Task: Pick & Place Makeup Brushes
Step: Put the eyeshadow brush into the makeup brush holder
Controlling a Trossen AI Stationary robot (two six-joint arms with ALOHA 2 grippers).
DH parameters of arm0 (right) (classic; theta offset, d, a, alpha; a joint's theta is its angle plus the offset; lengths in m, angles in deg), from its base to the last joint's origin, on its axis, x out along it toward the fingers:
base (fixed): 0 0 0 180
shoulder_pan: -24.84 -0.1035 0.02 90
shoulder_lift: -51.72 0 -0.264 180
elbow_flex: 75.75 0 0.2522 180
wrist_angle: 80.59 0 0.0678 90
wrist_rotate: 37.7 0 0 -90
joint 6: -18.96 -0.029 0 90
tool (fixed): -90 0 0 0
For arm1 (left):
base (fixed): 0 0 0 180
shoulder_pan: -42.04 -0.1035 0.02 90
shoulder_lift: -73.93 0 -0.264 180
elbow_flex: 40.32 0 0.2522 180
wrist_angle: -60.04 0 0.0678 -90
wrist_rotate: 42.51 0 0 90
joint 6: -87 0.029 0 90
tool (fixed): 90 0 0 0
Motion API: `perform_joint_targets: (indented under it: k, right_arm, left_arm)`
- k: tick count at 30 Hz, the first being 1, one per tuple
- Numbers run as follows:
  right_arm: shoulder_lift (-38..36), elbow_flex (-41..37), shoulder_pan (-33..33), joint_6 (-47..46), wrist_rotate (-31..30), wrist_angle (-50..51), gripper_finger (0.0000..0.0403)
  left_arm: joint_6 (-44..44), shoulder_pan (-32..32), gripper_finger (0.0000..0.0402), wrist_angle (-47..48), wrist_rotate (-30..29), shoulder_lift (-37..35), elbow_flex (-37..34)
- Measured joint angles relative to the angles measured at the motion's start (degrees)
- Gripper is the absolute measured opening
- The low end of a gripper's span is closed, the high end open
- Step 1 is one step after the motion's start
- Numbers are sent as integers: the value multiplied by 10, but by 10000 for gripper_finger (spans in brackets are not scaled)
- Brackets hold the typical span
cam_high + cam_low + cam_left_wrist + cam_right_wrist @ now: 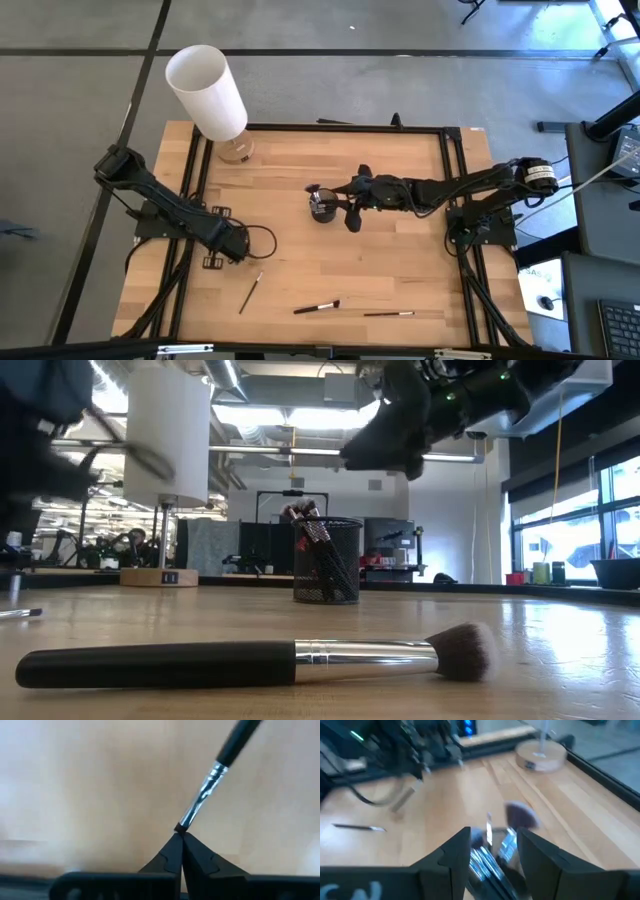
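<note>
I need to release the thin brush, now slanting down from the gripper, in the black mesh cup (324, 205) among the standing brushes with my left gripper.
My left gripper (243, 252) is near the table's left side, shut on a thin brush (210, 780) with a black handle and silver ferrule. The right wrist view shows that brush (406, 799) slanting down from the gripper. My right gripper (340, 200) hangs open above the black mesh cup (327, 560) at mid table, clear of it. Several brushes (487, 855) stand in the cup with their heads up. A thick black-handled brush (315, 307) and a thin one (390, 314) lie flat by the near edge. My left gripper pinches the thin brush at its dark bristle tip (178, 827), just below the silver ferrule, between the very ends of its two fingers. The handle runs straight on away from the fingers. Whether its far end touches the table cannot be told.
A lamp with a white shade (205, 90) stands on a round wooden base (237, 150) at the far left corner. A black frame (345, 127) borders the table. Bare wood lies between the cup and the brushes at the near edge.
</note>
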Motion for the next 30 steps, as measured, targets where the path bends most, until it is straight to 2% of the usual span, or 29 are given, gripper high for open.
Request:
perform_joint_targets:
  k: [2, 4, 9, 12, 16, 18, 20, 25, 30]
  right_arm:
    - [-21, 0, 0, -6, -29, 44, 159]
    - [-48, 0, 0, -9, -69, 86, 159]
    - [-117, 0, -5, -12, -131, 140, 158]
    - [-147, 0, -13, -12, -169, 168, 158]
    - [-163, 0, -24, -12, -222, 202, 158]
    - [-164, 0, -26, -18, -237, 217, 158]
    - [-164, 0, -26, -25, -241, 229, 158]
    - [-163, 0, -26, -29, -241, 244, 158]
    - [-163, 0, -26, -34, -254, 275, 158]
  left_arm:
    - [13, 0, 2, 39, -67, 0, 37]
    - [31, 0, 2, 77, -159, 0, 77]
    - [116, -3, 2, 121, -488, 0, 158]
    - [233, -21, 3, 88, -668, 5, 190]
    - [462, -68, 2, -46, -845, 12, 204]
    - [578, -100, 2, -135, -873, 16, 204]
    - [661, -132, 3, -219, -858, 21, 204]
    - [761, -185, 2, -365, -770, 50, 204]
    - [867, -205, 2, -481, -745, 102, 204]
